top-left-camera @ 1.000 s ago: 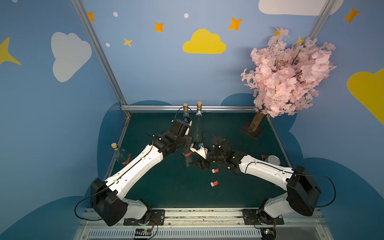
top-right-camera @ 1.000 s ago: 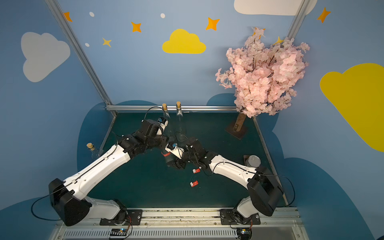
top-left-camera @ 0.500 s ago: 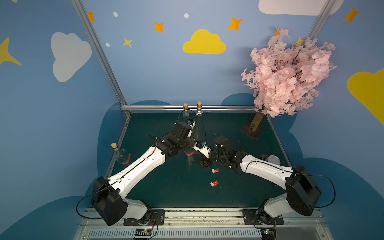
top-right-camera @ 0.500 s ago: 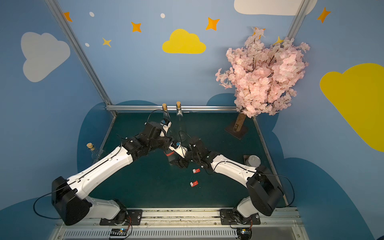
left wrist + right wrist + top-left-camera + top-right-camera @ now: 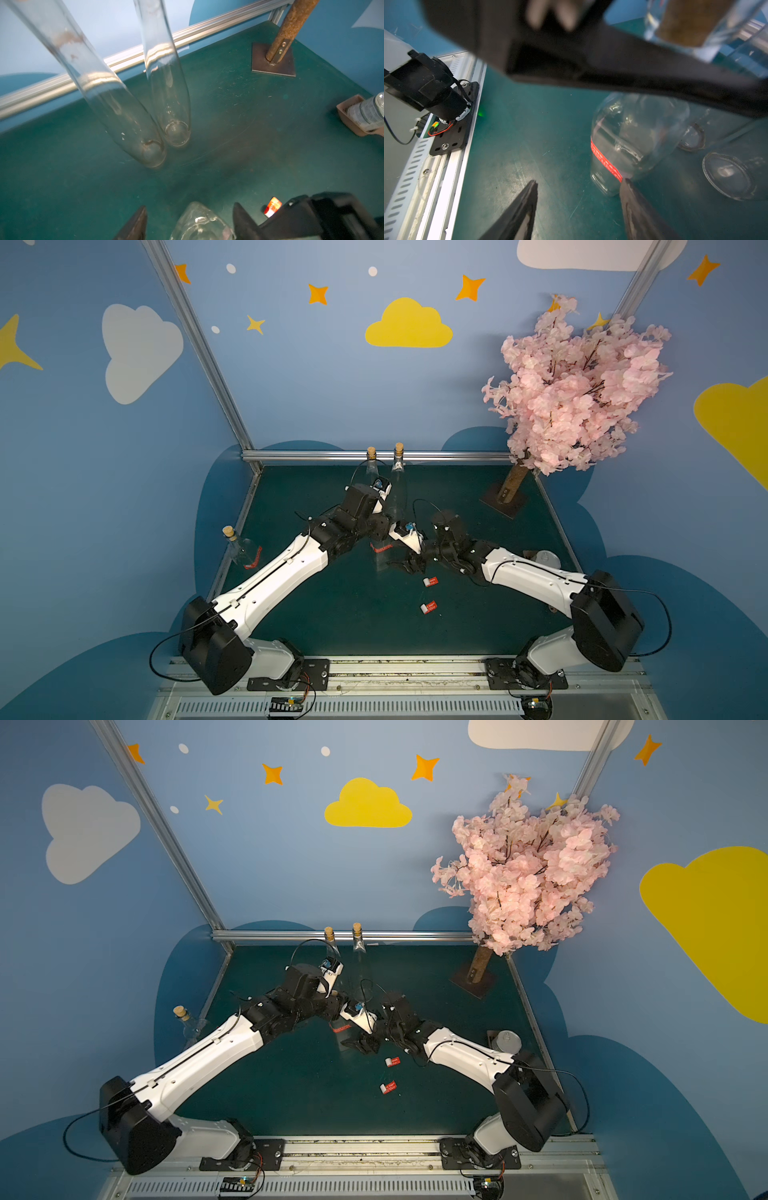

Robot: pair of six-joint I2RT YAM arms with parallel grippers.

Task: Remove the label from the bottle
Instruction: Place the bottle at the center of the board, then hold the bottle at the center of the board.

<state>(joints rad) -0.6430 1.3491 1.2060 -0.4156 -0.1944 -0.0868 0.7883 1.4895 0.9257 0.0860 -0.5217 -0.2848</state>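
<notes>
My left gripper points steeply down over the bottle's shoulder. It should back off, level out and take the neck [image 5: 690, 30] before my right gripper peels the label.
The clear glass bottle [image 5: 380, 560] stands mid-mat in both top views, with a red label [image 5: 381, 548] round its lower body. In the right wrist view the bottle [image 5: 633, 141] and its label [image 5: 606, 162] show plainly. My left gripper [image 5: 189, 206] hangs over the bottle's shoulder [image 5: 199, 224], open, one finger on each side and a gap between them and the glass. My right gripper [image 5: 579, 181] is low beside the bottle's base, open, with one fingertip [image 5: 626, 184] at the label's lower end. The left gripper hides the bottle's neck in both top views.
Two bare corked bottles [image 5: 371, 472] [image 5: 397, 472] stand close behind. A third labelled bottle [image 5: 243, 551] is at the mat's left edge. Two loose curled labels [image 5: 430, 581] [image 5: 429, 608] lie in front. The pink tree's base plate [image 5: 505, 497] and a small tray with a jar [image 5: 544, 558] are on the right.
My left gripper has opened and let go of the bottle's top, and the left arm has shifted slightly. The right gripper has stayed open by the bottle's base.
</notes>
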